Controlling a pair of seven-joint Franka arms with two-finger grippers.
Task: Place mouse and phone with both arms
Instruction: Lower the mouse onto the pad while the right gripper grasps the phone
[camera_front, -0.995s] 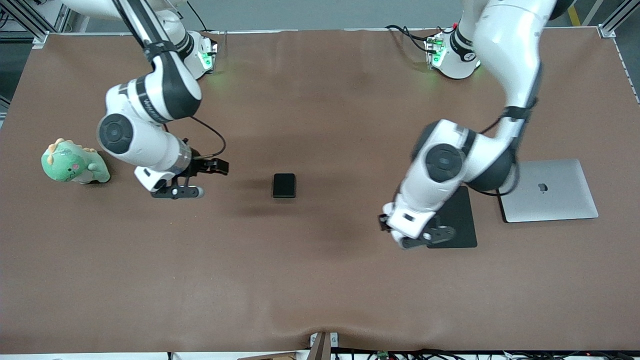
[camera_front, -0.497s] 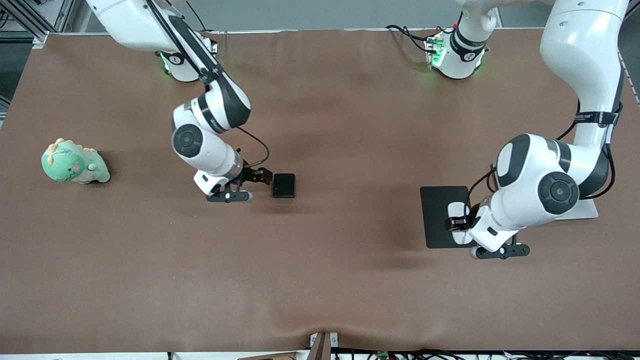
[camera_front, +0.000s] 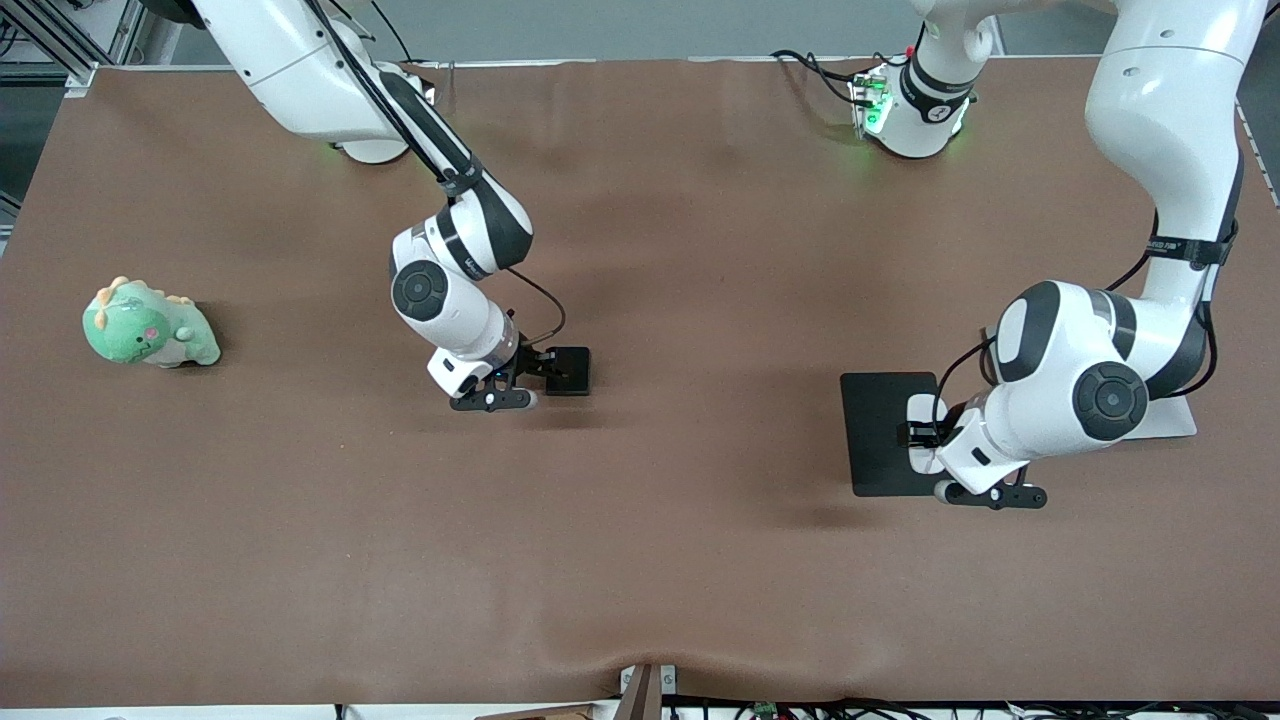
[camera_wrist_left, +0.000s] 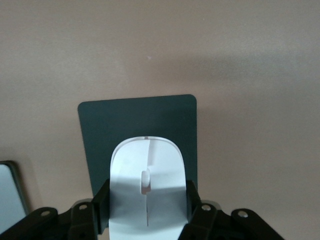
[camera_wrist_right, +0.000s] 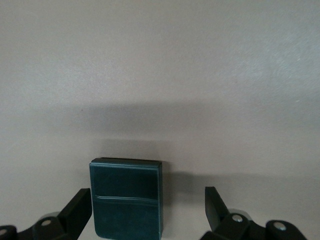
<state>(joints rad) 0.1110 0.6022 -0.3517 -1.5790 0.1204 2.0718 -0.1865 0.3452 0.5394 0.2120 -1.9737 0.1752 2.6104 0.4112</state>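
My left gripper is going to release the white mouse, now held well above the pad, near the middle of the flat black pad (camera_front: 896, 452) (camera_wrist_left: 146, 150), beside the silver laptop.
The black phone (camera_front: 574, 371) lies flat on the brown table near its middle. My right gripper (camera_front: 553, 367) is low at the phone, open. In the right wrist view the phone (camera_wrist_right: 126, 197) lies between the fingers (camera_wrist_right: 77, 209), nearer to one of them, with my gripper (camera_wrist_right: 147, 212) not touching it. My left gripper (camera_front: 922, 441) is shut on the white mouse (camera_front: 917, 410) and holds it well above the flat black pad (camera_front: 877, 430). In the left wrist view the mouse (camera_wrist_left: 147, 185) is clamped at its sides by my gripper (camera_wrist_left: 146, 215), over the pad (camera_wrist_left: 135, 117).
A silver laptop (camera_front: 1175, 418) lies beside the pad toward the left arm's end, mostly hidden by the left arm; its corner shows in the left wrist view (camera_wrist_left: 7, 192). A green plush dinosaur (camera_front: 145, 325) sits toward the right arm's end.
My right arm has swung in toward the phone until its open fingers flank it. My left arm has swung across the pad and now holds the mouse over it.
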